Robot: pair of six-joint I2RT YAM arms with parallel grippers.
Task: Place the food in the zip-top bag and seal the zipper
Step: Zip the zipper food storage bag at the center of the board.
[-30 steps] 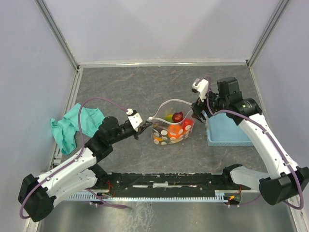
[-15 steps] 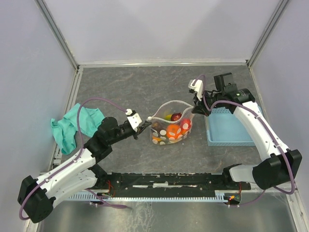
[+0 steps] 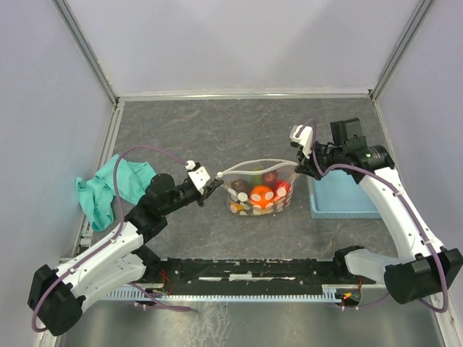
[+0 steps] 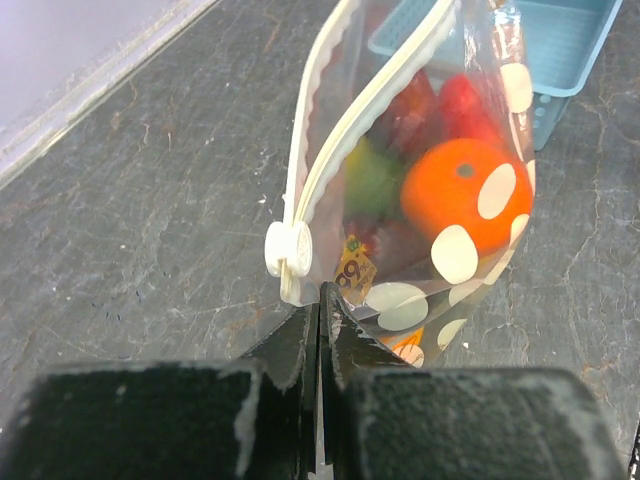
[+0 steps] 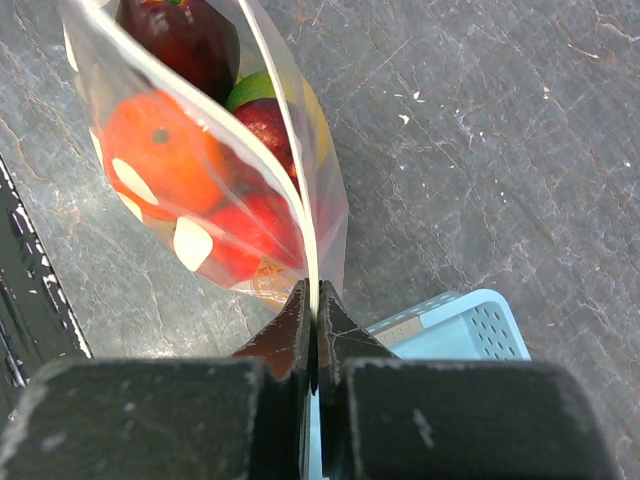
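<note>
Next, my left gripper opens from its pinch on the bag's film beside the zipper and takes the zipper's end [image 4: 290,294] just behind the white slider before sealing.
The zip-top bag [image 3: 262,194] stands on the table's middle, stretched between both grippers. The food [image 3: 260,193] is inside it: an orange piece [image 4: 455,190], red, green and dark purple [image 5: 185,35] pieces. My left gripper [image 3: 215,185] is shut on the bag's left end, just below the white slider [image 4: 288,250]. The right gripper [image 3: 298,165] is shut on the bag's right end, pinching the zipper [image 5: 292,175]. In the left wrist view the two zipper strips [image 4: 365,115] run slightly apart, so the mouth is a narrow slit.
A blue plastic basket [image 3: 344,196] lies right of the bag, under the right arm. A crumpled teal cloth [image 3: 108,189] lies at the left wall. A black rail [image 3: 246,273] crosses the near edge.
My right gripper closed on the bag's right end and drew it to the right. The wide loop of the bag's mouth flattened to a narrow slit. The left gripper kept its grip.
</note>
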